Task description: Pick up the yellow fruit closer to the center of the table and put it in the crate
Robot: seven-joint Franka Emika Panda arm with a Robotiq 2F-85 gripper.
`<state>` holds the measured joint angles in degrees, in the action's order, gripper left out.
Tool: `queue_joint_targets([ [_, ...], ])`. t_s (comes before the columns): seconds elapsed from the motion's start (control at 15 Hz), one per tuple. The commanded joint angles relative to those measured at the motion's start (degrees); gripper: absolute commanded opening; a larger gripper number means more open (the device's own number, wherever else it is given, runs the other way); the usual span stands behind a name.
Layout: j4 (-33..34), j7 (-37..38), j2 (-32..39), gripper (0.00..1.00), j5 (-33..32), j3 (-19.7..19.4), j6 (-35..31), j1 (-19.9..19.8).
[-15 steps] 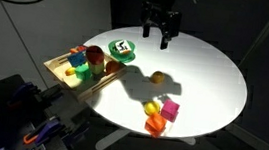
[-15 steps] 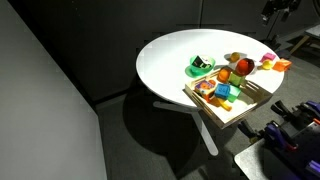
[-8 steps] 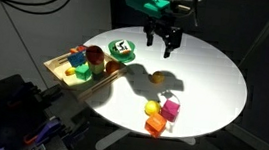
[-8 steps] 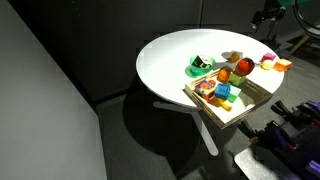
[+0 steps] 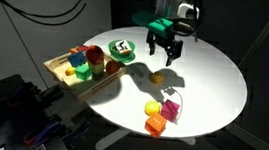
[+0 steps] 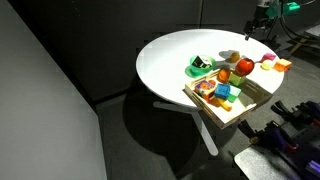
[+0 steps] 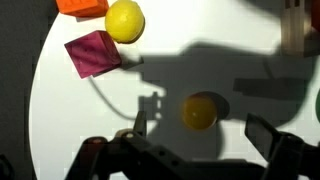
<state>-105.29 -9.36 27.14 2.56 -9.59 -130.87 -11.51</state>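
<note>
The robot's gripper needs to close on the middle of the golden-yellow fruit (image 5: 157, 77) (image 7: 199, 112), because that fruit is closer to the center of the table than the lemon-yellow fruit.
The golden-yellow fruit (image 5: 158, 77) lies alone near the middle of the white round table (image 5: 210, 78). My gripper (image 5: 164, 50) hangs open just above and behind it, touching nothing. In the wrist view the fruit (image 7: 200, 111) sits in shadow between the two spread fingertips (image 7: 139, 118), and the gripper (image 7: 200, 128) is empty. The light-wood crate (image 5: 57, 69) stands at the table's edge with several toy fruits and blocks in it. It also shows in an exterior view (image 6: 250, 100).
A brighter lemon-yellow fruit (image 5: 152, 109), a pink block (image 5: 170, 110) and an orange piece (image 5: 154, 124) sit together near the table's front edge. A green-and-white round object (image 5: 123, 50) lies beside the crate. The three loose pieces also show in the wrist view (image 7: 125, 20).
My gripper has moved from the table's far edge toward the center and lower, ending over the golden-yellow fruit. It stays open. The objects have not moved.
</note>
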Motion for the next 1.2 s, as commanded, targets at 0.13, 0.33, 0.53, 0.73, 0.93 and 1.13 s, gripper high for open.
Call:
queue_joint_targets([
  [0.13, 4.60, 1.45, 6.18, 1.00, -0.44, 1.11, -3.20, -0.91],
  [0.33, 6.07, 1.26, 8.49, 1.00, -0.64, 1.44, -4.34, -0.88],
  [0.53, 7.63, 0.63, 10.34, 1.00, -0.68, 2.01, -4.75, -0.95],
  [0.73, 9.28, 0.65, 12.07, 1.00, -0.88, 2.40, -5.05, -0.77],
  [0.93, 11.19, 1.07, 13.86, 1.00, -1.26, 2.56, -4.94, -0.44],
  [1.13, 12.86, 1.48, 15.79, 1.00, -1.84, 2.38, -5.09, -0.17],
])
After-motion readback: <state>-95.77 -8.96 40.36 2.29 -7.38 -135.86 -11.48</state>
